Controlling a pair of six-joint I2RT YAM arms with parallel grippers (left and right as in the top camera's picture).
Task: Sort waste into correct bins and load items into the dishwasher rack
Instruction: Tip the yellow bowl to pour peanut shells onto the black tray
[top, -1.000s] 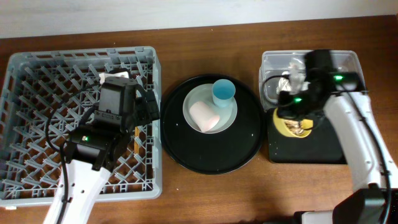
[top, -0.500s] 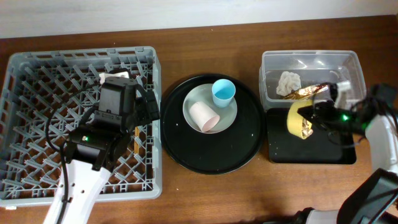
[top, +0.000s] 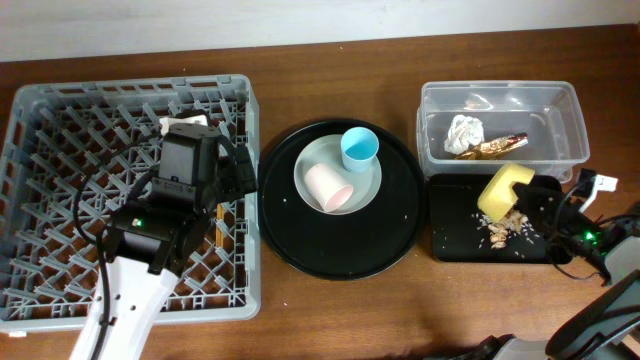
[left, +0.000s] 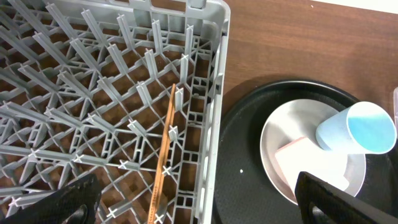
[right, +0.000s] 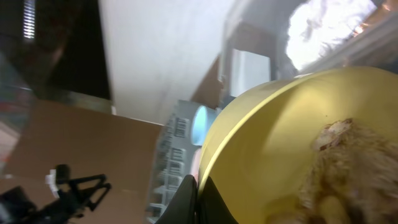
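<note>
I need to release the yellow bowl from my right gripper on the round black tray (top: 360, 240), just in front of the plate.
My right gripper (top: 540, 197) is shut on the rim of the yellow bowl (top: 502, 187), which hangs tilted over the black rectangular tray (top: 455, 235). Beige food scraps (top: 500, 232) lie scattered on that tray. In the right wrist view the fingertips (right: 198, 198) pinch the bowl's (right: 280, 137) rim, and scraps (right: 348, 165) still cling inside. The clear tub (top: 570, 125) holds the white napkin (top: 464, 130) and gold wrapper (top: 495, 146). My left gripper (top: 232, 172) stands open over the grey rack (top: 60, 120), where a chopstick (left: 165, 155) lies. The pink cup (top: 327, 186) and blue cup (top: 359, 149) rest on the plate (top: 372, 186).
The plate sits on a large round black tray (top: 340, 250) between the rack and the two bins. The rack's right wall (left: 217, 124) runs close beside that tray. Bare wooden table (top: 400, 310) shows along the front, and a white wall along the back.
My right arm has swung toward the front right with the bowl, tipping it over the black tray. Food scraps now lie on the tray. The left arm has not moved.
</note>
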